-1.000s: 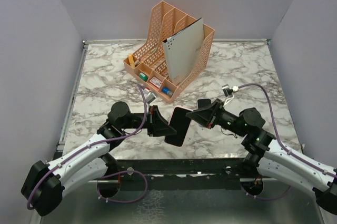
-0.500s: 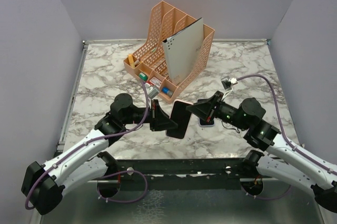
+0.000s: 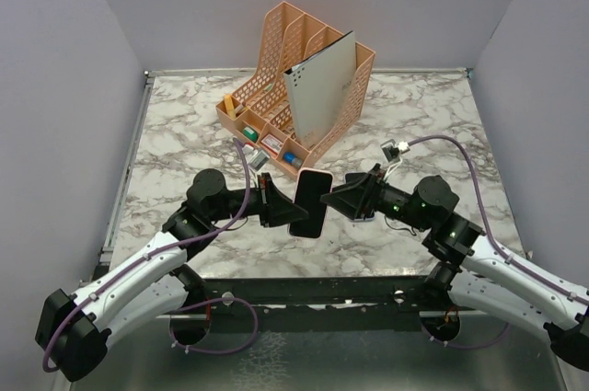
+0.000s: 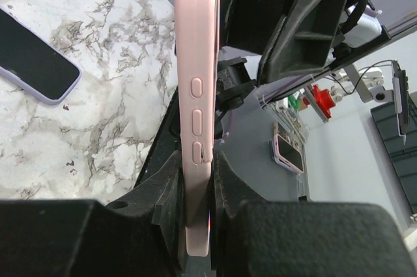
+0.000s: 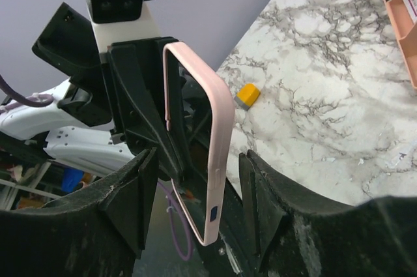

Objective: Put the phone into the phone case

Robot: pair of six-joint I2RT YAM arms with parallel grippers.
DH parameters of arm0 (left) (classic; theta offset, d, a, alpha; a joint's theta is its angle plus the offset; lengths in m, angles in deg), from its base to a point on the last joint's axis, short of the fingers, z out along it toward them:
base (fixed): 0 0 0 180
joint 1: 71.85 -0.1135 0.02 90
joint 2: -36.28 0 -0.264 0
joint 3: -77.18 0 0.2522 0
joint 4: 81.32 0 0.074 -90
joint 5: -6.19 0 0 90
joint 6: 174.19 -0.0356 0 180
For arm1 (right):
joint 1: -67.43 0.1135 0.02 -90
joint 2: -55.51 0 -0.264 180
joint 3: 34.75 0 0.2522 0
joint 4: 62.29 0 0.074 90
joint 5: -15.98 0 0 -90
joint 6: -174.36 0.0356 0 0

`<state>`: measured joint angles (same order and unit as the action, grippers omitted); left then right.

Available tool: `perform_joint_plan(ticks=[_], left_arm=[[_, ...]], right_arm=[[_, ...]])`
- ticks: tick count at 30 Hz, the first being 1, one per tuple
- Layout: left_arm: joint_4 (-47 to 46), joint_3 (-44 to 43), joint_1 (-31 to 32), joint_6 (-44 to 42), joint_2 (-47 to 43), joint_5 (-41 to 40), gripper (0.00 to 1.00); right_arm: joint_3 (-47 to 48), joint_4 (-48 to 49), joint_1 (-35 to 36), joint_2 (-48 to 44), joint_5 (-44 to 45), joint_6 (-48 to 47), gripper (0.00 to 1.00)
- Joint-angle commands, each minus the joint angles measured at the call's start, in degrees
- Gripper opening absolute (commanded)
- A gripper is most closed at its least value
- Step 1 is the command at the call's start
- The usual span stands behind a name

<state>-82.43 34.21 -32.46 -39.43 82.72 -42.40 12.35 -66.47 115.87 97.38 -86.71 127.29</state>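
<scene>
My left gripper has the pink phone case. It will let go of it on the marble (image 3: pixel 274 218) between the orange desk organiser and the front edge.
My left gripper (image 3: pixel 281 210) is shut on the lower end of a pink phone case (image 3: pixel 311 202) and holds it upright above the table's front middle. In the left wrist view the case (image 4: pixel 195 62) stands edge-on between my fingers (image 4: pixel 166 192). My right gripper (image 3: pixel 339 196) is open, with its jaws on either side of the case's long edge (image 5: pixel 218 146) and not touching it. The phone (image 4: pixel 36 55), dark with a pale lilac rim, lies flat on the marble. In the top view it is mostly hidden under my right gripper.
An orange desk organiser (image 3: pixel 276 51) with a grey folder (image 3: pixel 322 87) and small items stands at the back middle. A small yellow object (image 5: pixel 247 94) lies on the marble. The table's front edge (image 3: pixel 304 276) runs just below both grippers.
My left gripper has lifted the case and turned it more upright. My right gripper has opened, and its jaws now straddle the case's edge.
</scene>
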Motion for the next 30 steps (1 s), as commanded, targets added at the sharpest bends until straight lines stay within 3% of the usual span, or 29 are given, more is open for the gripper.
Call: perform_joint_plan(ticks=[1,4,7,11,13,17,24,30], left_arm=[[-4.0,-0.6,-0.2,1.7,-1.0,-1.2,0.00],[-4.1,-0.7,-0.2,1.7,-0.7,-1.2,0.00],[-4.1,-0.6,-0.2,1.8,-0.4,-1.4,0.00],[-4.1,-0.3,-0.2,1.2,-0.2,-2.4,0.00],[-3.5,-0.1,-0.2,0.6,-0.2,-3.3,0.00],[5.0,-1.9,-0.2,-4.3,0.4,-8.7,0.00],[9.8,-3.3,-0.2,-5.5,0.5,-13.5,0.00],[9.8,-3.3,-0.2,-1.7,-1.4,-16.5,0.00]], right_arm=[[-2.4,4.8,0.4,0.8,-2.4,2.7,0.57],[-3.4,7.3,0.4,1.8,-2.7,3.8,0.54],[-4.0,9.7,0.4,3.1,-3.1,4.7,0.45],[-4.1,11.5,0.4,4.6,-3.1,5.6,0.13],[-3.9,11.6,0.4,4.8,-2.7,6.2,0.04],[-2.7,9.1,0.4,4.8,-0.9,7.0,0.01],[-1.6,3.9,0.4,5.6,1.0,8.3,0.04],[-3.4,1.0,0.4,4.1,3.8,8.4,0.55]])
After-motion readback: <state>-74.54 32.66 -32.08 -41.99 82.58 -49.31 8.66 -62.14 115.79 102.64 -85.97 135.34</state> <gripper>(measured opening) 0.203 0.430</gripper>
